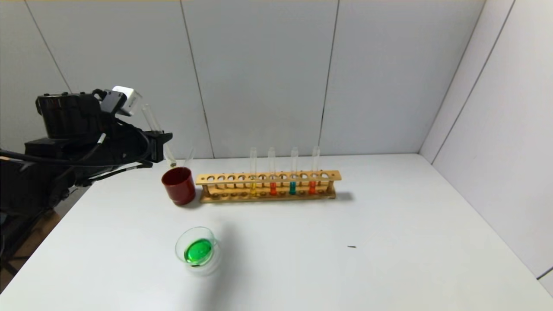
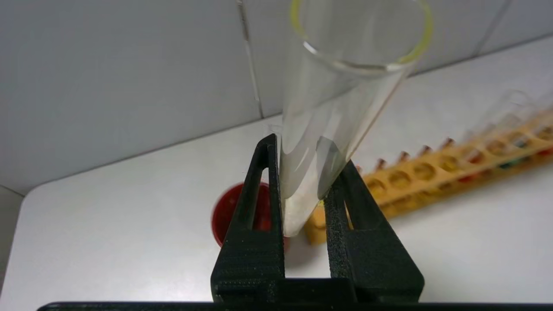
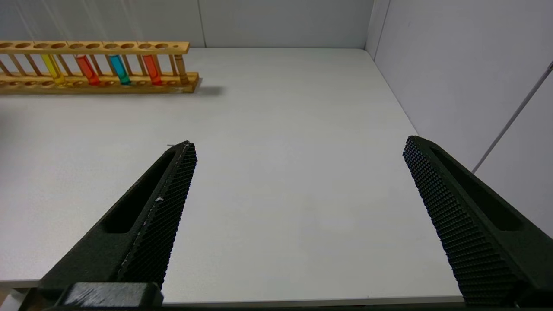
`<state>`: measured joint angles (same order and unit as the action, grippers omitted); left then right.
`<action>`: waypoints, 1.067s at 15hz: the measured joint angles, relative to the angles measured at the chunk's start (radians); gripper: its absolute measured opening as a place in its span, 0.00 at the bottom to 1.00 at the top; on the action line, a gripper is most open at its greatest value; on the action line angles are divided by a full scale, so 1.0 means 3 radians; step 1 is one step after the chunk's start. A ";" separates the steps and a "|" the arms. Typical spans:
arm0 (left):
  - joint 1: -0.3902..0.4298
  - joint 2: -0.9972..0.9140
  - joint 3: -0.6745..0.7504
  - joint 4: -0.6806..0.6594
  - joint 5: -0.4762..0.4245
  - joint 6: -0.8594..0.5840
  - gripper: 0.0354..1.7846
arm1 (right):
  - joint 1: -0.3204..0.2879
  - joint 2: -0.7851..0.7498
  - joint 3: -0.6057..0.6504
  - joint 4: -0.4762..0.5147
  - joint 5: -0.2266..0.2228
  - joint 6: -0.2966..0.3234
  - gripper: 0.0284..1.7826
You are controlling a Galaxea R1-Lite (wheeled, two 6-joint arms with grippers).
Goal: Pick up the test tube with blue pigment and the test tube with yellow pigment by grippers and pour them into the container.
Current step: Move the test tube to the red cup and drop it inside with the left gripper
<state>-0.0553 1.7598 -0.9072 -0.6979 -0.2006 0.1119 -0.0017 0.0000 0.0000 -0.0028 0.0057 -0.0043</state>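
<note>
Next, I release the clear test tube, now tilted just above the dark red cup, from my left gripper inside the dark red cup (image 1: pixel 181 175) (image 2: pixel 254 214), next to the other empty tube.
My left gripper (image 1: pixel 163 139) is shut on a clear test tube (image 1: pixel 152 117) that is empty apart from yellow traces. It holds the tube tilted, with the round end just above the dark red cup (image 1: pixel 179 185). In the left wrist view the fingers (image 2: pixel 309 172) clamp this tube (image 2: pixel 337 99). A tube with yellow liquid (image 1: pixel 253 185) and a tube with blue-teal liquid (image 1: pixel 293 186) stand in the wooden rack (image 1: pixel 268 177). The glass container (image 1: pixel 178 244) stands nearer the front and holds green liquid. My right gripper (image 3: pixel 298 147) is open and empty over bare table at the right.
Two orange-red tubes (image 1: pixel 273 186) stand in the rack between and beside the yellow and blue ones. Another empty tube (image 1: pixel 189 157) leans in the red cup. Grey walls close the back and the right side. A small dark speck (image 1: pixel 352 246) lies on the table.
</note>
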 joint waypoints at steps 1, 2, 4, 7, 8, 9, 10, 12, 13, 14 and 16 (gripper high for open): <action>0.0038 0.0104 -0.0030 -0.0093 -0.0008 -0.0004 0.16 | 0.0000 0.0000 0.0000 0.0000 -0.0001 0.0000 0.98; 0.0061 0.0199 -0.0061 -0.0121 -0.0011 -0.0006 0.16 | 0.0000 0.0000 0.0000 0.0000 -0.0001 0.0000 0.98; 0.0081 0.0367 -0.0123 -0.0138 -0.0011 -0.0006 0.16 | 0.0000 0.0000 0.0000 0.0000 0.0000 0.0000 0.98; 0.0108 0.0560 -0.0177 -0.0157 0.0000 -0.0005 0.16 | 0.0000 0.0000 0.0000 0.0000 0.0000 0.0001 0.98; 0.0135 0.0614 -0.0210 -0.0159 0.0001 -0.0004 0.16 | 0.0000 0.0000 0.0000 0.0001 0.0000 0.0000 0.98; 0.0167 0.0664 -0.0233 -0.0159 0.0005 -0.0005 0.16 | 0.0000 0.0000 0.0000 0.0000 -0.0001 0.0001 0.98; 0.0191 0.0713 -0.0248 -0.0162 0.0009 -0.0003 0.16 | 0.0000 0.0000 0.0000 0.0000 0.0000 0.0000 0.98; 0.0214 0.0806 -0.0270 -0.0204 0.0009 -0.0003 0.16 | 0.0000 0.0000 0.0000 0.0000 0.0000 0.0001 0.98; 0.0223 0.0860 -0.0286 -0.0247 0.0009 -0.0005 0.16 | 0.0000 0.0000 0.0000 0.0000 0.0000 0.0001 0.98; 0.0229 0.0926 -0.0303 -0.0289 0.0007 -0.0003 0.16 | 0.0000 0.0000 0.0000 0.0000 -0.0001 0.0000 0.98; 0.0232 0.1040 -0.0345 -0.0328 0.0009 -0.0004 0.16 | 0.0000 0.0000 0.0000 0.0000 -0.0001 0.0001 0.98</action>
<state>0.0143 2.0719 -1.0106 -0.7962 -0.1981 0.1106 -0.0017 0.0000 0.0000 -0.0028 0.0053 -0.0038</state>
